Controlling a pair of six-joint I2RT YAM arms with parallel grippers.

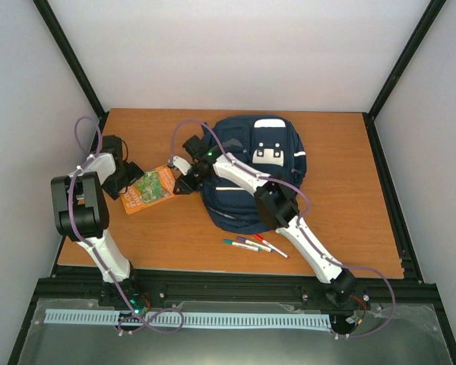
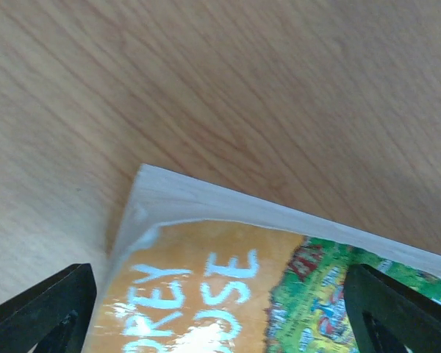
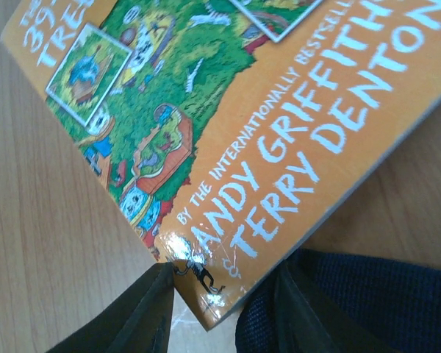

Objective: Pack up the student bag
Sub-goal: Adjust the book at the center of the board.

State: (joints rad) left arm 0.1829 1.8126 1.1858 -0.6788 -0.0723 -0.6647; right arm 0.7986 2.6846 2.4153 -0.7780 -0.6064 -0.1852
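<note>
Next, my left gripper moves next to the middle of the book's spine point(image 1: 152, 205), along the book's long near side, and closes there.
The student bag point(image 1: 251, 171), navy with a white patch, lies flat at the middle back of the table; a strip of its fabric point(image 3: 382, 301) shows under the book's corner. An orange and green paperback book point(image 1: 147, 190) lies left of it. My left gripper point(image 1: 125, 180) is at the book's left end, open wide, its fingers straddling that end of the book point(image 2: 228, 294). My right gripper point(image 1: 184, 180) is at the book's right end. The book's corner point(image 3: 213, 287) sits between its partly closed fingers; the left finger point(image 3: 136, 320) touches the edge.
Three markers point(image 1: 254, 245) lie on the wooden table point(image 1: 342, 190) in front of the bag, beside the right arm. Black frame rails run along the table's sides and near edge.
</note>
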